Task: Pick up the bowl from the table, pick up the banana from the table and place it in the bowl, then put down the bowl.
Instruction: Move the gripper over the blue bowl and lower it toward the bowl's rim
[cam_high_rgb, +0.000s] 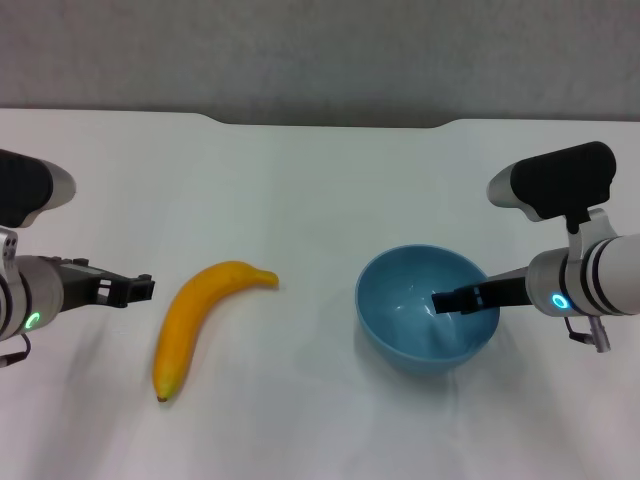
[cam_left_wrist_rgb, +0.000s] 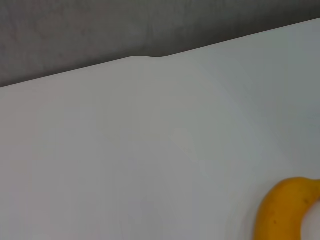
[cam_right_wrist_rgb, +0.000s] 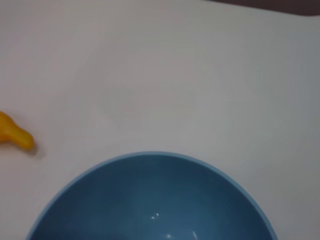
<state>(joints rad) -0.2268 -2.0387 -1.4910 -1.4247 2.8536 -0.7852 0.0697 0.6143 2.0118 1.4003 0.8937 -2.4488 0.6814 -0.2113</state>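
Note:
I need to next move my left gripper to the banana's middle (cam_high_rgb: 183, 328), between the banana's stem end and its dark tip, and close it there.
The light-blue bowl (cam_high_rgb: 428, 312) stands on the white table (cam_high_rgb: 320, 180) right of centre; its inside fills the near part of the right wrist view (cam_right_wrist_rgb: 150, 200). My right gripper (cam_high_rgb: 460, 299) reaches over the bowl's right rim, and its dark end is inside the bowl. The orange-yellow banana (cam_high_rgb: 195, 315) lies left of centre, dark tip toward me. Part of it shows in the left wrist view (cam_left_wrist_rgb: 285, 210), and its stem end shows in the right wrist view (cam_right_wrist_rgb: 15, 135). My left gripper (cam_high_rgb: 128, 289) is open and empty, just left of the banana, well above the table.
The table's far edge has a shallow notch (cam_high_rgb: 330, 124), with a grey wall behind it. Bare white tabletop lies between the banana and the bowl and all around them.

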